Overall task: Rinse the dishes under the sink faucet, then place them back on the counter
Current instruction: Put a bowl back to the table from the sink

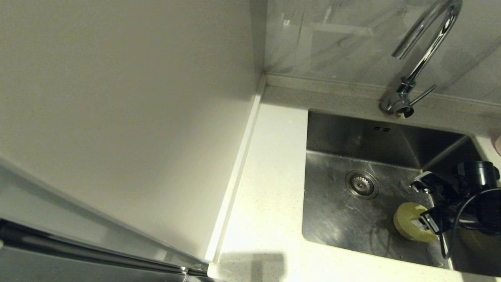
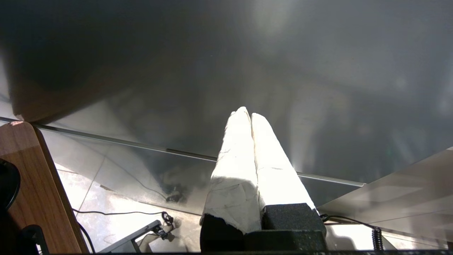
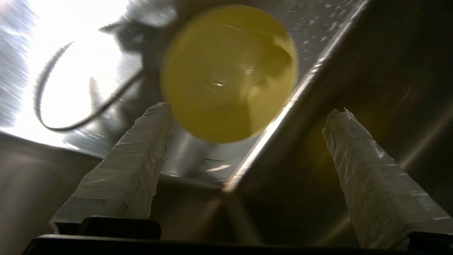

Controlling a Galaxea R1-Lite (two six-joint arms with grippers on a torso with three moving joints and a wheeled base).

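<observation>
I should next use my right gripper to grab the drain-side rim [image 1: 396, 216] [image 3: 164, 78] of the yellow-green bowl, with one finger inside the bowl and one outside.
The yellow-green bowl [image 1: 411, 222] [image 3: 226, 71] sits on the floor of the steel sink [image 1: 344, 219], close to its right wall, mouth towards the right wrist camera. My right gripper [image 1: 422, 203] [image 3: 249, 109] hangs low in the sink, open, with the bowl just beyond its fingertips and one finger [image 3: 141, 148] beside the rim. Nothing is held. The chrome faucet [image 1: 420, 58] stands behind the sink; no water shows. A pale pink sliver [image 1: 498, 144] shows at the right edge. The white bowl is out of view. My left gripper [image 2: 247, 115] is shut and empty, off the head view.
The white speckled counter [image 1: 270, 176] runs along the sink's left side and front, with a raised edge strip against an off-white wall panel [image 1: 117, 117]. The round drain [image 1: 361, 184] lies left of the bowl. The left wrist view shows a steel panel [image 2: 247, 53] and cables on the floor.
</observation>
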